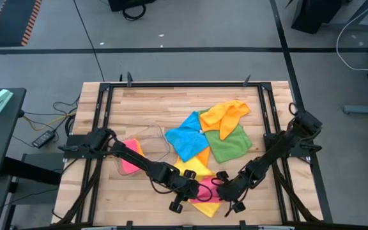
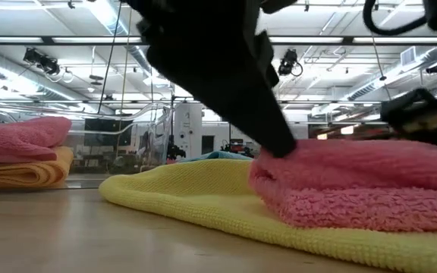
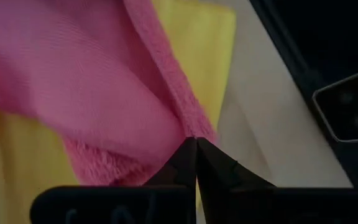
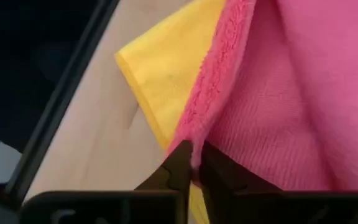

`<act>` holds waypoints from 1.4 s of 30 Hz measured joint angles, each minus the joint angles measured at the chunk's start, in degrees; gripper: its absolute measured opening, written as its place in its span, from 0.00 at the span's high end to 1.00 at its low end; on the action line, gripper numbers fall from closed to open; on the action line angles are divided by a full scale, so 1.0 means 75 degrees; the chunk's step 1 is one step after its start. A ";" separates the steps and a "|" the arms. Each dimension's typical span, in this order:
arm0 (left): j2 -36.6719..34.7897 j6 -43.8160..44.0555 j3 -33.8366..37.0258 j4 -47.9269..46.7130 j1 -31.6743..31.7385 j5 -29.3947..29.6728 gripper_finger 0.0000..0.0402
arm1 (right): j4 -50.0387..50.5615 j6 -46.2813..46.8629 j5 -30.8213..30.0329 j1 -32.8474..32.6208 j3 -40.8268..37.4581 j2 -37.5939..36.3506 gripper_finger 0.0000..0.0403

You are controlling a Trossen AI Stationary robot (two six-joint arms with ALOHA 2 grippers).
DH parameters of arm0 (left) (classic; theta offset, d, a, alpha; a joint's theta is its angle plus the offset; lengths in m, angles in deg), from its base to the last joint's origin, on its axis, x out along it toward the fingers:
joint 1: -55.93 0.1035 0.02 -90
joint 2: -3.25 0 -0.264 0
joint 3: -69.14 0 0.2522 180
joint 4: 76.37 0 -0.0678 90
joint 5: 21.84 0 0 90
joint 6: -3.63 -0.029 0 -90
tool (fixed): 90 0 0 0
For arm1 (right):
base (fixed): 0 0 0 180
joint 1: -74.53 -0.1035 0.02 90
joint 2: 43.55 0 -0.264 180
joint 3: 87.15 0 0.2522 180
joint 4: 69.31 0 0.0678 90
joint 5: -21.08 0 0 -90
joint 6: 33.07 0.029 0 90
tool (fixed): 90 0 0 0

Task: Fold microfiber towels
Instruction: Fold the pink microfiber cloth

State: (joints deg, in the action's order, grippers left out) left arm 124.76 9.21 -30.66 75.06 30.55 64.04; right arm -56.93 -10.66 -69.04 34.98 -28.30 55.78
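Note:
Next, my left gripper pinches the pink towel's corner and my right gripper the towel's far end before squaring it, as its upper layer slants across its lower one.
A pink towel [image 1: 207, 188] lies folded over on itself on a spread yellow towel [image 1: 195, 167], near the table's front edge. My left gripper [image 3: 196, 144] is shut on its edge from the left. My right gripper [image 4: 195, 155] grips the same towel's edge from the right, with only a narrow gap between its fingers. In the low view the pink towel [image 2: 355, 186] is a thick fold resting on the yellow towel [image 2: 196, 189]. Blue [image 1: 187, 137], orange [image 1: 225, 115] and green [image 1: 230, 145] towels lie heaped behind. My left gripper pinches the pink towel's hemmed edge [image 3: 186, 127] at the very tips of its two fingers, slanting down from the table's left. The held layer lies over a lower pink layer [image 3: 104, 165], on the yellow towel. My right gripper has the pink towel's hemmed edge [image 4: 194, 140] between its two fingertips, slanting down from the table's right. The edge sits only at the tips. The towel rests on the yellow towel [image 4: 160, 81], slack behind the fingers.
A clear plastic tray [image 1: 153, 135] stands at the left and holds a folded pink towel [image 1: 130, 157] on a folded orange one [image 2: 21, 173]. The table's black frame rail [image 4: 61, 106] runs close by. Bare wood [image 1: 145, 99] lies toward the far edge.

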 joint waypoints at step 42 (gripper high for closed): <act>0.0201 0.0598 0.0125 0.0940 -0.0436 0.1197 0.75 | 0.1037 0.0012 -0.2242 0.1083 0.0488 -0.0493 0.57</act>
State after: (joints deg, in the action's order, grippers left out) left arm 126.27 13.69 -29.72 82.12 27.27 73.01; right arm -49.15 -10.57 -85.86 43.10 -24.64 52.08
